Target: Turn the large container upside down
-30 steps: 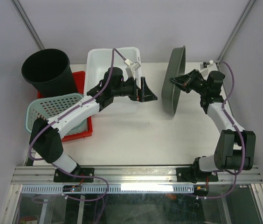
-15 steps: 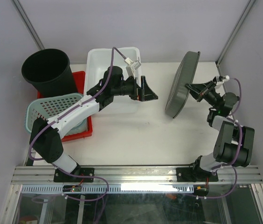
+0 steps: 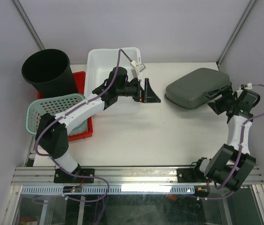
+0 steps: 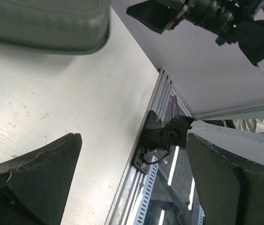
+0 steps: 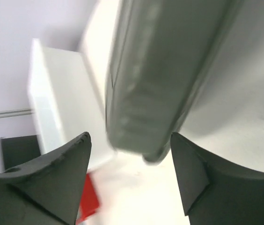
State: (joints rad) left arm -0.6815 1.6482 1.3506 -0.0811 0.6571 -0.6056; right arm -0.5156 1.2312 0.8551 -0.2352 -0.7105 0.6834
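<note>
Next, my left gripper grabs the white bin by the middle of its long rim (image 3: 140, 78), on the side facing the grey-green tub.
The large container (image 3: 195, 88) is a grey-green tub dropping bottom up towards the white table at the back right. My right gripper (image 3: 217, 100) stands open just off its right end, apart from it. In the right wrist view the tub (image 5: 165, 70) is blurred and fills the space ahead of the open right gripper (image 5: 132, 173). My left gripper (image 3: 153, 91) hangs open and empty over the middle of the table, to the tub's left. The left wrist view catches the tub's edge (image 4: 43, 23) at the top left, far from the open left gripper (image 4: 134, 183).
A white bin (image 3: 111, 65) stands at the back centre under the left arm. A black bucket (image 3: 47, 70), a red tray (image 3: 83, 79) and a teal basket (image 3: 52, 110) crowd the left side. An aluminium rail (image 3: 136, 176) runs along the near edge.
The tub, held upright on its edge by the right gripper, tipped over to the right and is still falling, bottom up. The right gripper opened, let go and swung right. The left arm barely moved.
</note>
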